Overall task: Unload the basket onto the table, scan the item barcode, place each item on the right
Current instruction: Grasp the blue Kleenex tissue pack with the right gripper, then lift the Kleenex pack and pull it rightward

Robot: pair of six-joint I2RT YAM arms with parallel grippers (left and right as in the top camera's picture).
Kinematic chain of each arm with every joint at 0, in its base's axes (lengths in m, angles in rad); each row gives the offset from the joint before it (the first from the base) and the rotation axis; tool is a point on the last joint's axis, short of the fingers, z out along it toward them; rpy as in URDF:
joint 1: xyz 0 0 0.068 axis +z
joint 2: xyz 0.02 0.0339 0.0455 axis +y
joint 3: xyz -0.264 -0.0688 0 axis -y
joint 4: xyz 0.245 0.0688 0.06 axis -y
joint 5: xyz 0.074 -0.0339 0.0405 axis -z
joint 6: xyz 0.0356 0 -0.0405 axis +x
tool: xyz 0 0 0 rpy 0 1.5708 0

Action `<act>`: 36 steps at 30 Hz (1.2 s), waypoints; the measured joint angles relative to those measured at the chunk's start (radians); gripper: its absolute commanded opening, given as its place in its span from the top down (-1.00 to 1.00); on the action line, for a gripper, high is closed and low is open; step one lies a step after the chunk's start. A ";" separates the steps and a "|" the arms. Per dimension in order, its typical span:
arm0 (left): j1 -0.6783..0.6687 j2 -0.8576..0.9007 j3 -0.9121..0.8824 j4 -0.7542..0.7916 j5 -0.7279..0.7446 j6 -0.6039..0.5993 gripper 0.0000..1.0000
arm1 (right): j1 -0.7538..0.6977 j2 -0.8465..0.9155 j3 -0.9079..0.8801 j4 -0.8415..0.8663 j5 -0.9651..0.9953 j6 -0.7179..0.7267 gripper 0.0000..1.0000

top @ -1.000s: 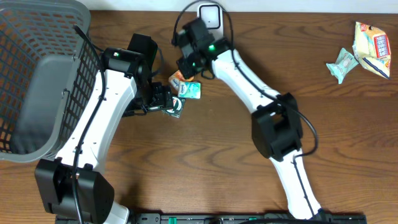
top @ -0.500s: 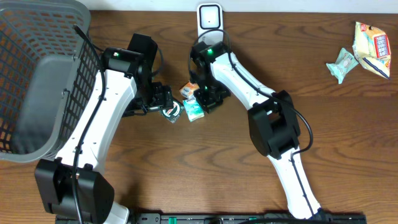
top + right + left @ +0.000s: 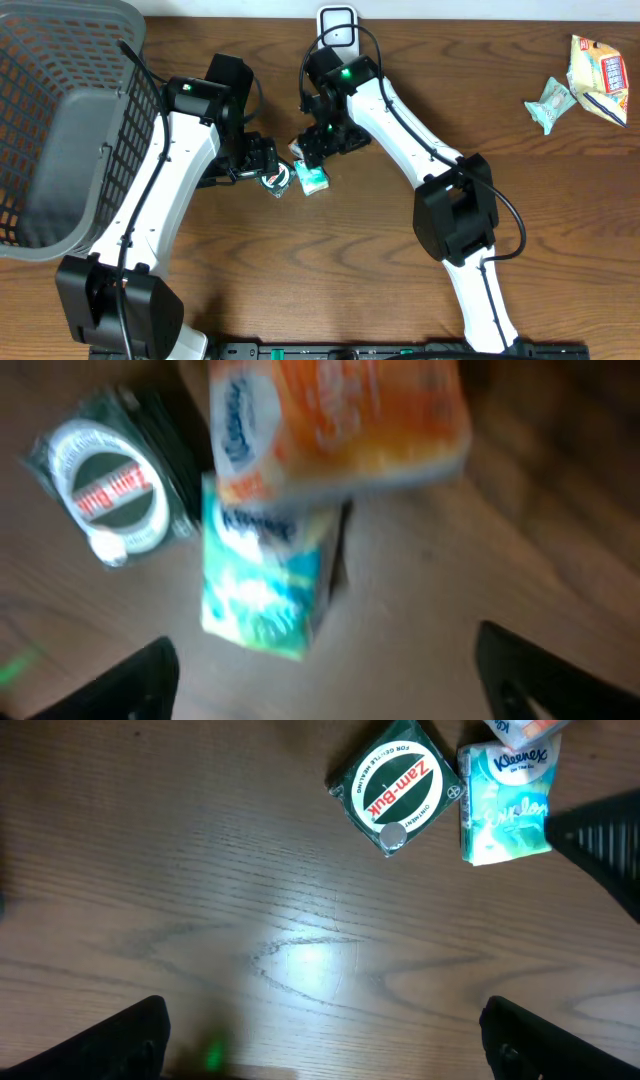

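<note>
Next, I grab the green pack by its near end (image 3: pixel 255 622) with my right gripper and pull it clear first, because the orange Kleenex pack lies over the green pack's far end.
Three items lie together at mid-table: a dark green Zam-Buk tin (image 3: pixel 277 181) (image 3: pixel 400 785) (image 3: pixel 105 490), a green Kleenex tissue pack (image 3: pixel 312 180) (image 3: pixel 505 805) (image 3: pixel 265 570) and an orange Kleenex pack (image 3: pixel 298 149) (image 3: pixel 520 728) (image 3: pixel 340 425) overlapping the green pack's far end. The white scanner (image 3: pixel 338 25) stands at the back edge. My right gripper (image 3: pixel 325 145) (image 3: pixel 340 685) hovers open just above the packs, holding nothing. My left gripper (image 3: pixel 258 160) (image 3: pixel 320 1050) is open over bare wood beside the tin.
A grey mesh basket (image 3: pixel 60 120) fills the far left. Two snack packets (image 3: pixel 590 65) (image 3: pixel 548 105) lie at the far right. The right arm's black finger (image 3: pixel 600 840) shows at the edge of the left wrist view.
The right gripper came down from near the scanner to the table, opened and pulled back a little. The tissue packs now lie free. The left arm has stayed put.
</note>
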 measured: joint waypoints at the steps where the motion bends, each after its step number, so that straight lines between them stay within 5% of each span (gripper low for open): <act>1: 0.000 0.000 0.000 0.000 0.000 0.000 -0.96 | 0.000 0.000 -0.002 0.015 -0.006 0.001 -0.80; 8: 0.000 0.000 0.000 0.000 0.000 0.000 -0.95 | -0.001 -0.001 -0.124 0.154 -0.089 0.015 -0.29; 14: 0.000 0.000 0.000 0.000 0.000 0.000 -0.95 | -0.011 -0.008 -0.259 0.246 -0.161 0.040 0.70; 17: 0.000 0.000 0.000 0.000 0.000 0.000 -0.95 | -0.022 -0.012 -0.269 0.246 -0.186 0.045 0.97; 28: 0.000 0.000 0.000 0.000 0.000 0.000 -0.96 | -0.144 -0.040 -0.293 0.112 -0.381 -0.066 0.97; 36: 0.000 0.000 0.000 0.000 0.000 0.000 -0.95 | -0.378 -0.103 -0.320 -0.113 -0.800 -0.513 0.97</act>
